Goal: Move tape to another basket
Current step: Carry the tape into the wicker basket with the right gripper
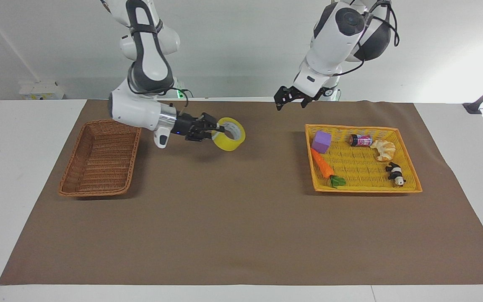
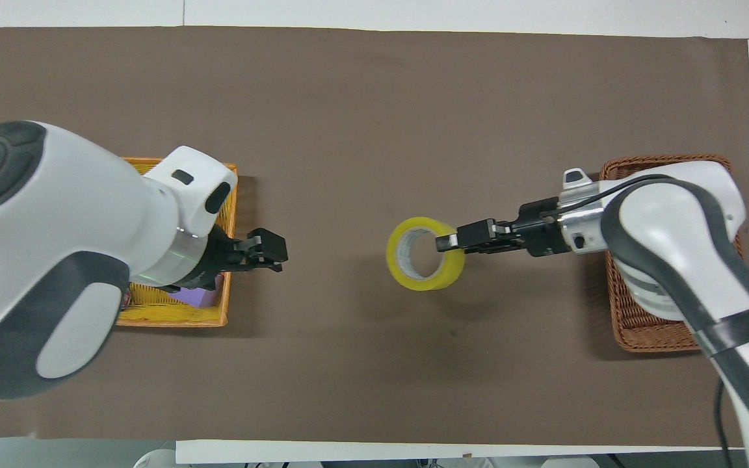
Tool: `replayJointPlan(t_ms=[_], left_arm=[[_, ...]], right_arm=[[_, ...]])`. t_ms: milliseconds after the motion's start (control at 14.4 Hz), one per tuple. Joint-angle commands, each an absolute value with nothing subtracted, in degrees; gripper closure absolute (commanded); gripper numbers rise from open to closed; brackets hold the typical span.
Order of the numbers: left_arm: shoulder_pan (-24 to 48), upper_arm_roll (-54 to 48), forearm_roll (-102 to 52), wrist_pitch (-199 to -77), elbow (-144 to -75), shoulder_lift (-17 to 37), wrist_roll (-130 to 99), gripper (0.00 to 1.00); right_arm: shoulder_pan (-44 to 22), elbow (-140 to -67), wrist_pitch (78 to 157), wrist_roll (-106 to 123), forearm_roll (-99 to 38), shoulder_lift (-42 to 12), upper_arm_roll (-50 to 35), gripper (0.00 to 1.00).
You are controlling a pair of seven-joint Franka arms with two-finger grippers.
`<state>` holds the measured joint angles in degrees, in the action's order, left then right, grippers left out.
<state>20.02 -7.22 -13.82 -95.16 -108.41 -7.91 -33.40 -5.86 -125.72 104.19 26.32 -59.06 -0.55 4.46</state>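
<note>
My right gripper is going to let go of the tape in the brown wicker basket (image 2: pixel 658 272), by the brown wicker basket's side that faces the yellow-orange basket.
The yellow tape roll (image 1: pixel 227 144) hangs in my right gripper (image 1: pixel 218 131), which is shut on the roll's wall, one finger through its hole. It is held above the brown mat between the two baskets, closer to the brown wicker basket (image 1: pixel 99 157). In the overhead view the tape (image 2: pixel 423 281) and right gripper (image 2: pixel 449 242) show mid-mat, with the wicker basket (image 2: pixel 673 164) partly under the right arm. My left gripper (image 1: pixel 292 97) is open, empty and raised beside the yellow-orange basket; it also shows in the overhead view (image 2: pixel 275 250).
The yellow-orange tray basket (image 1: pixel 363 167) at the left arm's end holds a purple cube (image 1: pixel 321 141), a toy carrot (image 1: pixel 323 165), a small can (image 1: pixel 361 140), a bread piece (image 1: pixel 384 149) and a panda figure (image 1: pixel 396 173). The brown mat (image 1: pixel 241 218) covers the table.
</note>
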Motion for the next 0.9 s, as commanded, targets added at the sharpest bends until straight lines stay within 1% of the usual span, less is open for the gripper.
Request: replayJointPlan(t_ms=[0, 139, 278, 348, 417, 556, 626, 695, 834], left_arm=[[8.66, -7.47, -12.31, -93.43, -110.21, -8.17, -20.09, 0.01], [1.00, -7.47, -11.34, -92.56, -110.57, -8.17, -10.15, 0.01], [-3.41, -7.47, -9.59, -93.33, -110.74, -8.09, -3.37, 0.01], [-5.52, -7.47, -7.67, -93.95, -110.48, -7.82, -1.08, 0.01], [-8.23, -7.47, -6.43, -94.30, -110.22, -7.65, -0.79, 0.00], [-10.54, -7.38, -6.15, -94.31, -110.13, -7.65, -0.88, 0.00], [-11.85, -7.38, -6.15, -94.13, -110.13, -7.73, -0.79, 0.00], [-12.21, -7.47, -6.15, -93.70, -110.21, -7.91, -0.88, 0.00], [-11.43, -7.56, -4.58, -93.87, -109.43, -7.74, -0.53, 0.00]], right_arm=[[7.95, -121.22, 94.86, 27.95, -53.72, -0.78, 4.04, 1.00], [16.31, -117.09, 89.76, 28.30, -47.14, -2.19, 4.04, 1.00], [22.82, -116.11, 87.28, 28.65, -45.80, -3.42, 4.13, 1.00], [25.64, -114.89, 86.75, 29.35, -44.75, -5.17, 4.04, 1.00], [27.40, -112.18, 85.70, 31.70, -43.61, -8.23, 4.04, 1.00], [31.18, -106.20, 82.72, 37.41, -42.11, -15.43, 4.04, 1.00], [31.55, -105.13, 82.62, 40.83, -40.10, -16.69, 4.13, 1.00], [31.55, -105.03, 82.62, 42.26, -38.69, -16.79, 4.04, 1.00], [31.99, -104.94, 82.44, 45.50, -37.27, -16.96, 4.04, 1.00]])
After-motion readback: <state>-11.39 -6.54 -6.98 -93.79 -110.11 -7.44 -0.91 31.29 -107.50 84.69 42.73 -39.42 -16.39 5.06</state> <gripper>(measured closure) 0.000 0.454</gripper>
